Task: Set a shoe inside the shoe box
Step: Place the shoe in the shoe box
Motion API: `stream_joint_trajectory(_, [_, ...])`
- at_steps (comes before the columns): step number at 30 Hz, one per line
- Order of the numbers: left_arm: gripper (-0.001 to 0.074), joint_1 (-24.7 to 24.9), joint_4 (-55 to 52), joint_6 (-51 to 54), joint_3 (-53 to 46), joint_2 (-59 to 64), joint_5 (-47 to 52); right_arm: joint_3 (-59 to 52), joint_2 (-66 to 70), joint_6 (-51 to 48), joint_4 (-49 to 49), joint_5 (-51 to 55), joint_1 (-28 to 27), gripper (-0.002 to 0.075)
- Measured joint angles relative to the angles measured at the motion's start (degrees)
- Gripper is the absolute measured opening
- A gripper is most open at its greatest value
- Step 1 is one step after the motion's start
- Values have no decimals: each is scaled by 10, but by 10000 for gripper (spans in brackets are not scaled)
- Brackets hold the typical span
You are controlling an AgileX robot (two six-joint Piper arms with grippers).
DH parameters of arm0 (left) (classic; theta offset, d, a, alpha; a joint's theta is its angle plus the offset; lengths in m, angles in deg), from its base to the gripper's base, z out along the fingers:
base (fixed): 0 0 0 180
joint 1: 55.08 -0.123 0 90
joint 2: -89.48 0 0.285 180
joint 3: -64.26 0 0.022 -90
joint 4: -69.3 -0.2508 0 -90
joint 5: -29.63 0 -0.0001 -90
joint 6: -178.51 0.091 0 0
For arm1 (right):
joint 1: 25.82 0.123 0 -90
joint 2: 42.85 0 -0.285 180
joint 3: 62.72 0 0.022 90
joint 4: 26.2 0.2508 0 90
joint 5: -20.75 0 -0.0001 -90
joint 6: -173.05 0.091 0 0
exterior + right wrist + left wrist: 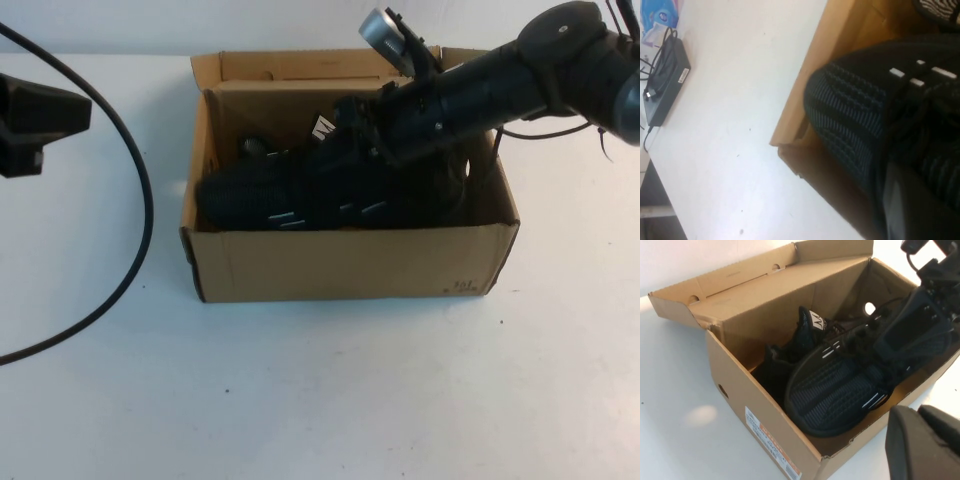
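Observation:
My right gripper should release the shoe down in the box, between its mate and the box's front cardboard side (343, 210), but it needs to lower the shoe first. The shoe is still held too high, lined up along that front side.
The brown cardboard shoe box (340, 262) stands open in the middle of the table, its lid flap (300, 66) folded back. The shoe (262, 195), black mesh with white dashes, is held high in the box's opening along the front wall, toe to the left; it also shows in the left wrist view (837, 390) and the right wrist view (850, 110). Behind it is its mate with the upright white "M" tab (321, 129). My right gripper (372, 140) reaches into the box and is shut on the shoe near its laces. My left gripper (35, 145) is parked at the far left, shut and empty.
A black cable (135, 190) curves over the table left of the box. In the right wrist view a black power adapter (666, 80) and a blue packet (660, 12) lie beyond the box. A printed label (772, 444) is on the box's end wall.

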Motion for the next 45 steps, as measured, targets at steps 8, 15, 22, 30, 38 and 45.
stream_joint_trajectory(8, [-1,0,0,-8,0,0,0,0,31,0,5,-2,0,1])
stream_joint_trajectory(15, [-1,0,0,-11,0,0,0,0,34,32,9,1,0,1])
stream_joint_trajectory(22, [-1,0,0,-12,0,0,0,0,34,31,38,22,0,1])
stream_joint_trajectory(30, [-1,0,0,-13,0,0,3,0,34,69,1,38,1,1])
stream_joint_trajectory(38, [-1,0,0,-13,0,0,6,0,34,95,-57,17,1,1])
stream_joint_trajectory(45, [-1,0,0,-14,0,0,7,0,34,89,-66,13,1,45])
